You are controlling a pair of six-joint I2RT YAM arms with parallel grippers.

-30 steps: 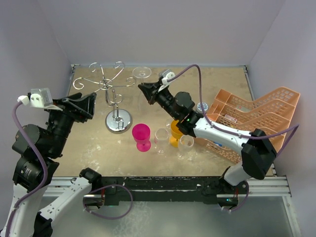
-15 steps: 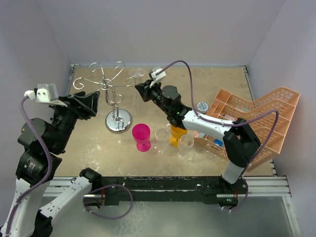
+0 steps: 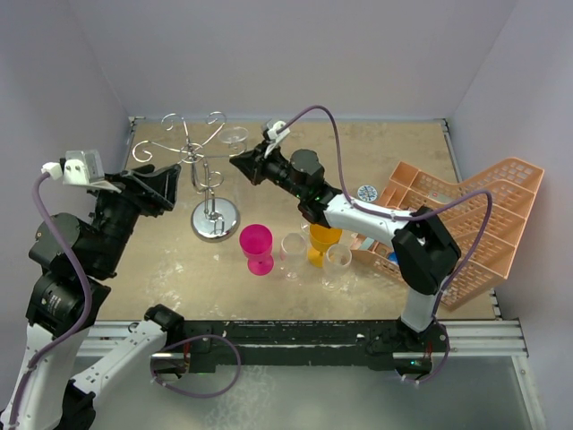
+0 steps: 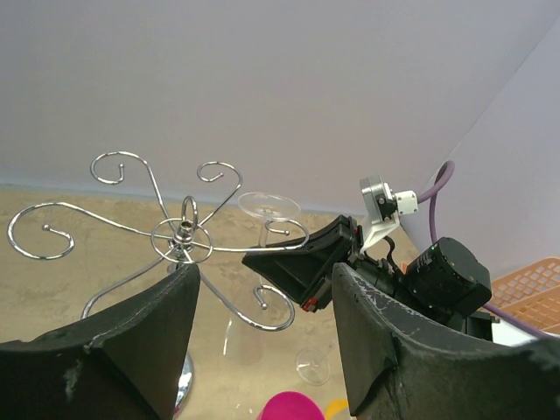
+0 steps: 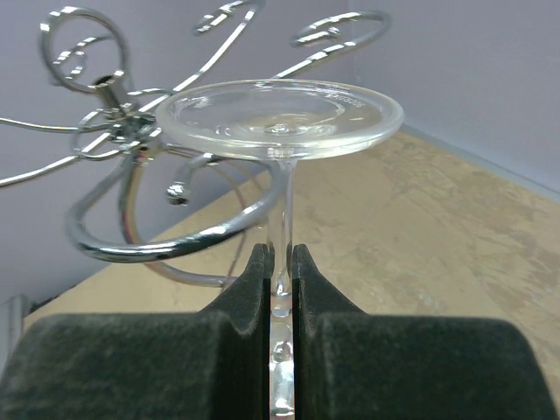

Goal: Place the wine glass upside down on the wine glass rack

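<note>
Next, I release the wine glass from my right gripper with its foot resting on the chrome curl point(image 3: 237, 138) point(image 5: 206, 206) next to its stem.
The wine glass is clear and hangs upside down, its round foot point(image 5: 280, 118) on top and its stem point(image 5: 283, 210) pinched between my right gripper's point(image 5: 280, 255) shut fingers. The same foot point(image 3: 234, 135) shows from above beside the wine glass rack point(image 3: 192, 152), a chrome stand with curled arms. One curl point(image 5: 166, 238) runs just left of the stem; whether they touch I cannot tell. My left gripper point(image 4: 264, 273) is open and holds nothing, looking at the rack's hub point(image 4: 182, 238) and at the foot point(image 4: 269, 206) from the left.
Near the rack's mirror base point(image 3: 216, 219) stand a pink cup point(image 3: 256, 244), two clear glasses point(image 3: 293, 249) point(image 3: 337, 260) and an orange cup point(image 3: 320, 242). A peach crate point(image 3: 466, 215) fills the right side. Walls close in on the left, back and right.
My right gripper has carried the upside-down glass leftward until its stem is at the rack's curled arm. The left arm shifted slightly at first, then held still, jaws still open.
</note>
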